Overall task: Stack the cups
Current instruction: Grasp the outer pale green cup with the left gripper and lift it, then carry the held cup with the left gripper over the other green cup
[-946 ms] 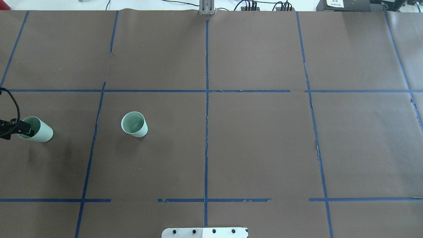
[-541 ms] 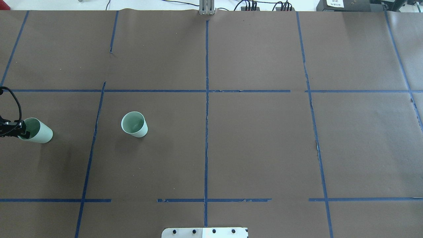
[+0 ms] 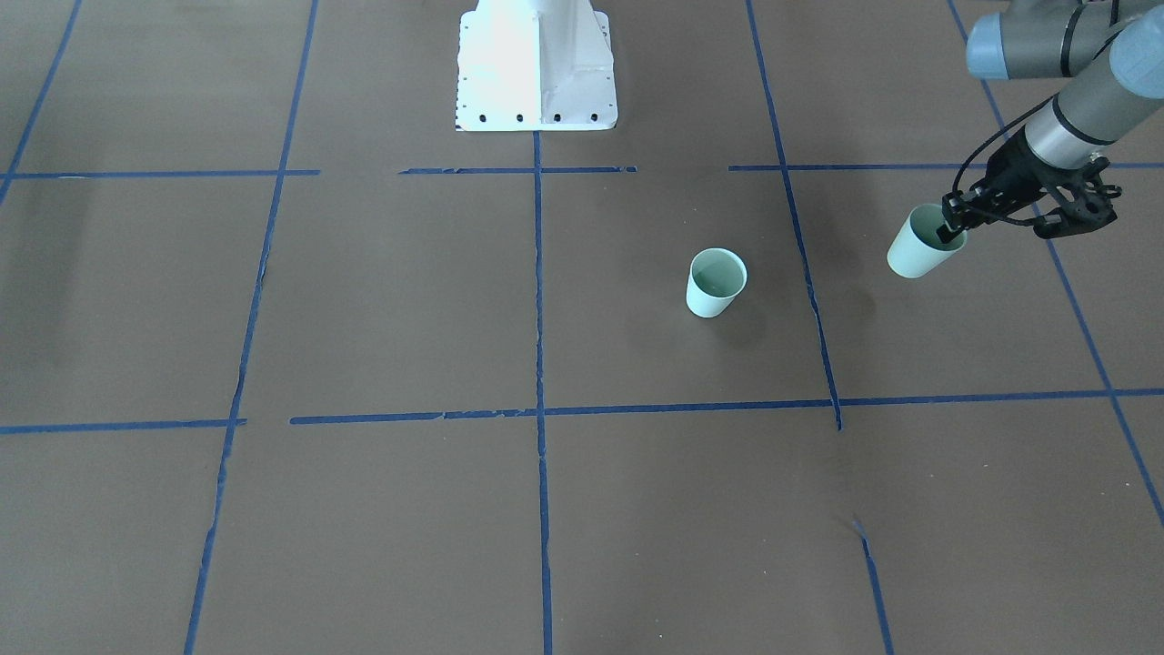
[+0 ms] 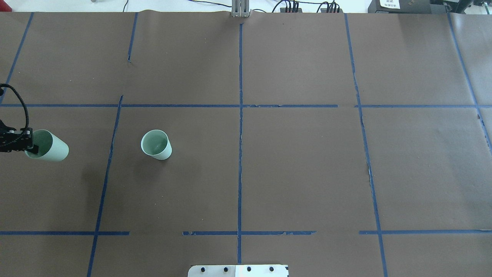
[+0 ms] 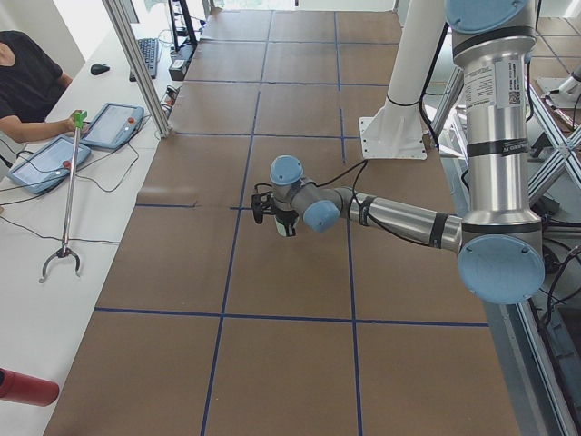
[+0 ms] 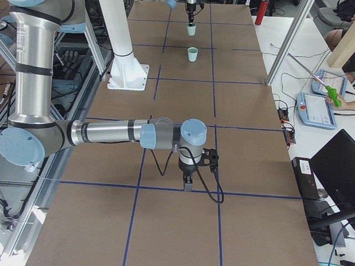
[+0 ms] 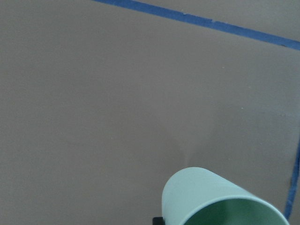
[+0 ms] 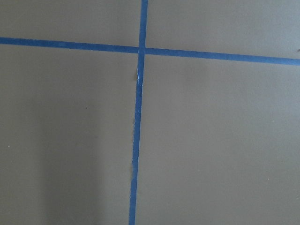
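Note:
The mint-green cup in my left gripper, now tilted a little above the table, will be released inside the other cup (image 3: 717,277) that stands upright on the brown table.
Two pale mint-green cups. One cup (image 4: 156,144) stands upright on the brown table left of centre; it also shows in the front view (image 3: 715,284) and far off in the right side view (image 6: 192,54). My left gripper (image 4: 34,145) is shut on the rim of the other cup (image 4: 50,146), holding it tilted a little above the table at the far left. That cup and the left gripper (image 3: 953,227) also show in the front view (image 3: 917,251), and the cup in the left wrist view (image 7: 215,199). My right gripper (image 6: 187,185) hangs well above the table; I cannot tell its state.
Blue tape lines (image 4: 240,115) grid the brown paper-covered table. The white robot base (image 3: 536,64) stands at the table's near-robot edge. Operators with tablets (image 5: 113,123) and a grabber stick (image 5: 68,195) are beside the table.
The left gripper has lifted its cup and carried it slightly right, towards the standing cup. The standing cup has not moved.

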`<state>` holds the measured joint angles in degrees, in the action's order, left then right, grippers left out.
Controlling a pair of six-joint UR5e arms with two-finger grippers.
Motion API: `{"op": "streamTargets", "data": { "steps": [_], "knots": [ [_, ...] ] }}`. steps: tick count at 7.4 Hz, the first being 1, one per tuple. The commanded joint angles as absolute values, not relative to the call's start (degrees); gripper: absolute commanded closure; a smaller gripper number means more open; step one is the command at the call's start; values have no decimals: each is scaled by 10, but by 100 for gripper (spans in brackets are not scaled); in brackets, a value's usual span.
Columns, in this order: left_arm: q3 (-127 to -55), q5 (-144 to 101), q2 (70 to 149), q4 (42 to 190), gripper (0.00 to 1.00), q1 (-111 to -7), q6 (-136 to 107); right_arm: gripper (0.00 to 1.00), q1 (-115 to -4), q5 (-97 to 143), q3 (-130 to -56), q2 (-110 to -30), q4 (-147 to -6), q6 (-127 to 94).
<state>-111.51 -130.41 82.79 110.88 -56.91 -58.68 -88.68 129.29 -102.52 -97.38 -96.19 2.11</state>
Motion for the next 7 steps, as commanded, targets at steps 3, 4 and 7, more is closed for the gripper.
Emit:
{"op": "streamTargets", "data": {
  "steps": [3,4,7],
  "knots": [
    [-1198,-1309,993,856,100,-566,-671,0,-887,1293,-1025,-974,-962,21],
    [-1194,-1309,1015,858,100,-532,-725,0,-887,1293,-1025,-974,-962,21],
    [-1126,-1303,1113,861,100,-466,-813,0,-887,1293,-1026,-974,-962,21]
  ]
}}
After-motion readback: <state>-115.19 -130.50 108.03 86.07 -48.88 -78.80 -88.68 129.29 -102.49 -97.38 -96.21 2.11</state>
